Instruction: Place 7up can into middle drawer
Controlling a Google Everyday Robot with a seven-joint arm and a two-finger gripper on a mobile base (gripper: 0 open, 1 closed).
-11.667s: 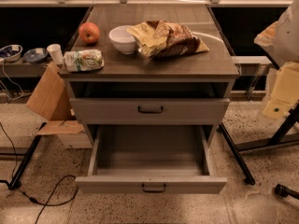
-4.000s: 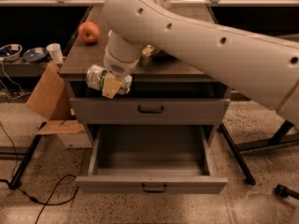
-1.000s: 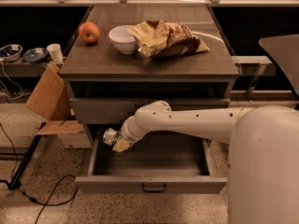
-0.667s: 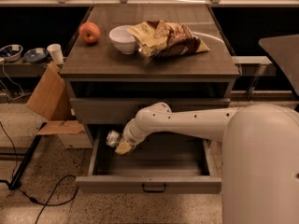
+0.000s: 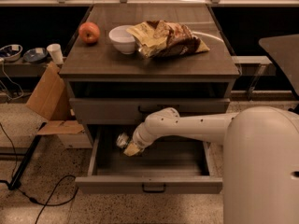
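Note:
Next, my gripper releases the 7up can on the open drawer's bottom, toward the back [image 5: 131, 144], on the side of the cardboard box.
The 7up can [image 5: 123, 140], pale with a silvery end, lies on its side in my gripper [image 5: 129, 146], inside the open drawer [image 5: 148, 183] at its left rear. The gripper is shut on the can and holds it low over the drawer floor. My white arm reaches in from the right, over the drawer. The drawer above it [image 5: 107, 110] is shut.
On the cabinet top [image 5: 149, 62] stand a red apple [image 5: 88, 32], a white bowl [image 5: 122, 39] and a crumpled chip bag [image 5: 166, 38]. A cardboard box [image 5: 49, 99] leans at the left. A white paper cup [image 5: 55, 53] and bowls sit on a side shelf. Cables lie on the floor.
The arm carried the can from the cabinet top down into the open drawer. Over the last second it has moved right, toward the drawer's middle, and slightly lower.

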